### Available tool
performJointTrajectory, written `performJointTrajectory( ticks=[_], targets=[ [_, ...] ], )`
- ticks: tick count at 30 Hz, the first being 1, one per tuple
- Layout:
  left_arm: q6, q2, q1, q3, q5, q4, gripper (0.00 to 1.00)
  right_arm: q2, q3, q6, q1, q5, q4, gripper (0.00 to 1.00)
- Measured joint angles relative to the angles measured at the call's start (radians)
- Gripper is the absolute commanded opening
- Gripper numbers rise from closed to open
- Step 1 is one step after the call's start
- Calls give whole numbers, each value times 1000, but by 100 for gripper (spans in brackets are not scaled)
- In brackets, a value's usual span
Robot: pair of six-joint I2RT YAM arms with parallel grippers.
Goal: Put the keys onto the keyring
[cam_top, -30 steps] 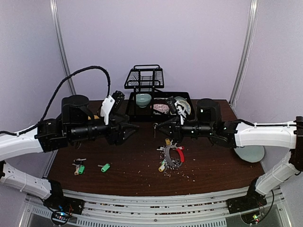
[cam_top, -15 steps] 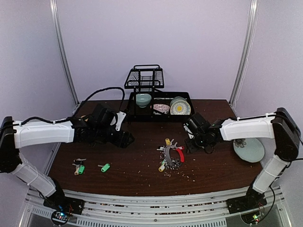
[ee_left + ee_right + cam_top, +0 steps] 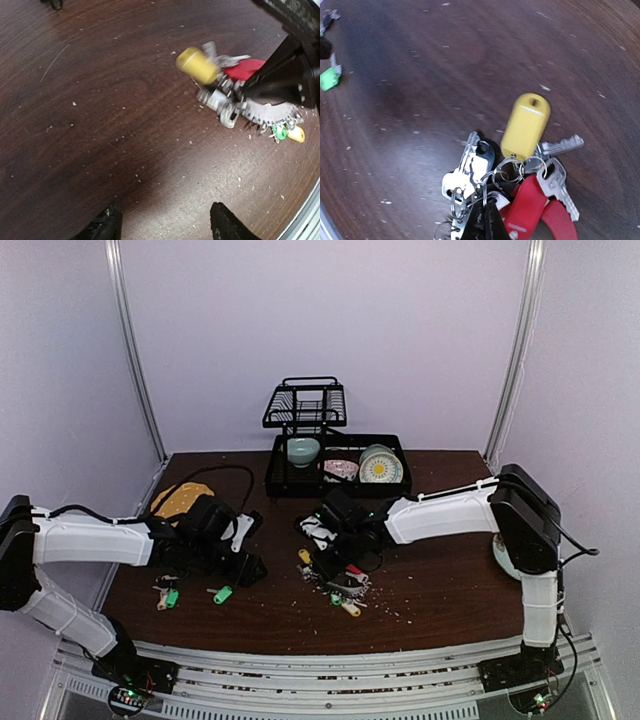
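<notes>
My left gripper is going to close on the keyring's flat silver strip (image 3: 346,588) (image 3: 268,114), by the green tag that hangs from it, across from the red covered arc.
The keyring (image 3: 345,578) lies at the table's middle with a red sheathed arc (image 3: 532,207), a yellow tag (image 3: 526,125) and several silver keys (image 3: 470,175). My right gripper (image 3: 338,558) is shut on its metal ring among the keys (image 3: 485,217). Two loose keys lie at the front left: one with a green tag (image 3: 222,593) and a small bunch (image 3: 165,595). My left gripper (image 3: 250,568) is open and empty (image 3: 165,220), low over bare table just right of the green-tagged key. The keyring shows in the left wrist view (image 3: 245,95), ahead of it.
A black dish rack (image 3: 300,405) with a bowl and plates stands at the back. A yellow-brown disc (image 3: 180,498) lies at the back left. A pale plate (image 3: 498,558) peeks out behind the right arm. Crumbs are scattered over the wood.
Both arms have dropped from mid-air to the table. The right gripper has swung left, closed on the keyring and shifted it left. The left gripper has come down near the loose keys.
</notes>
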Motion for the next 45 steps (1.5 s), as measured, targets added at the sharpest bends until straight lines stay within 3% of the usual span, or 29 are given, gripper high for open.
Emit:
performJointTrajectory(
  ticks=[5,9,14,18,21,25,28,31,35,45],
  targets=[
    [71,0,0,-2,82,39,55,-15,19,-19,11,-116,26,0],
    [167,39,0,48,156,59,64,-171,-72,1,-72,-144,53,0],
    [341,329,0,372,230,-6,70,-446,-230,21,-198,-64,74,0],
    [471,599,0,677,240,-93,58,-603,-327,26,-224,26,45,0],
    [554,736,-6,826,233,-153,58,-679,-404,29,-231,61,23,0],
    [666,799,-26,882,240,-241,67,-742,-481,37,-246,80,-6,0],
    [735,803,-52,892,227,-345,57,-758,-491,46,-254,89,-18,0],
    [752,835,-70,948,174,-433,56,-764,-491,53,-257,90,-20,0],
    [722,814,-70,906,143,-416,57,-770,-491,56,-257,90,-23,0],
    [393,451,-65,359,104,-209,54,-820,-491,70,-257,76,-21,0]
  ],
)
